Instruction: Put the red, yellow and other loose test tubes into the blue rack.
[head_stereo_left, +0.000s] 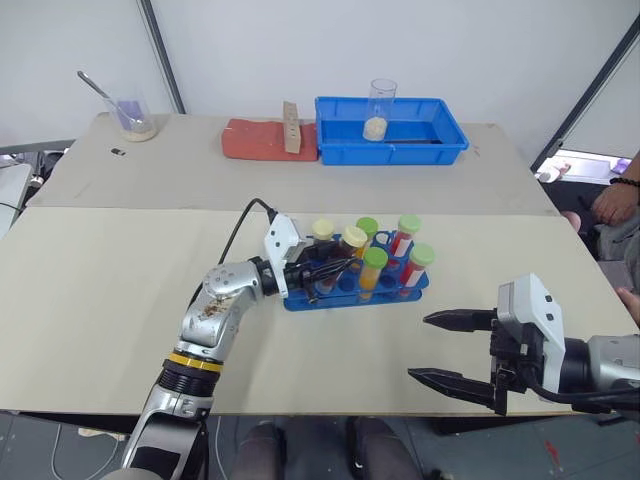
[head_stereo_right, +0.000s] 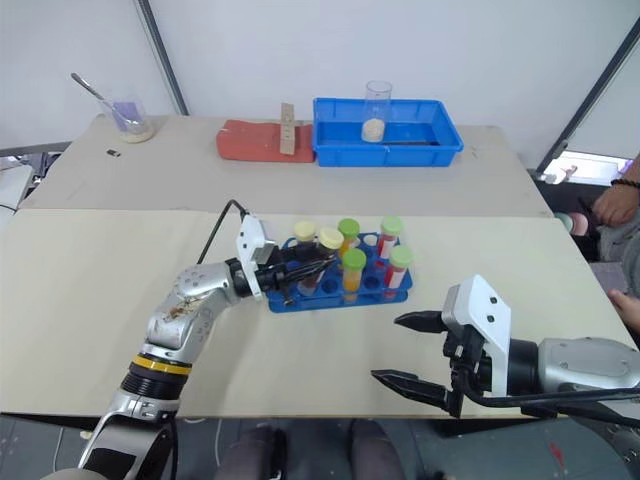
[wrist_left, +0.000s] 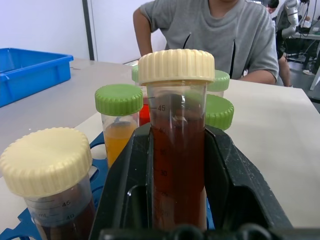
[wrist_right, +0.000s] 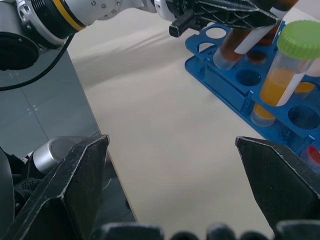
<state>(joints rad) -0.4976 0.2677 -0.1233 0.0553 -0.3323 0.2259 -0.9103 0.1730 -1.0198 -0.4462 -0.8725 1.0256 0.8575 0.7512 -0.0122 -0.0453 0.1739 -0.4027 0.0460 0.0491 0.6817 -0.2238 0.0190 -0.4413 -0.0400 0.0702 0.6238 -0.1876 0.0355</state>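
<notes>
My left gripper needs to open and grip the lower body (wrist_right: 238, 42) of the dark red-brown tube to straighten it, as it leans with its bottom on the blue rack's top level.
The blue rack (head_stereo_left: 345, 299) stands mid-table with several capped tubes upright in its holes, among them a yellow-orange one with a green cap (head_stereo_left: 373, 268) and a red one with a green cap (head_stereo_left: 405, 236). My left gripper (head_stereo_left: 338, 268) reaches in from the left, shut on a dark red-brown test tube with a cream cap (wrist_left: 177, 150). In the right wrist view this tube (wrist_right: 235, 42) is tilted, its bottom at the rack's (wrist_right: 235, 90) top tier. My right gripper (head_stereo_left: 447, 350) hovers open and empty over the table, near the front right of the rack.
At the back stand a larger blue tray (head_stereo_left: 440, 145) with a glass beaker (head_stereo_left: 380, 108) in it, a red slab (head_stereo_left: 262, 140) and a glass with a spoon (head_stereo_left: 135, 118). A person's hand (head_stereo_left: 612, 200) shows at the table's right edge.
</notes>
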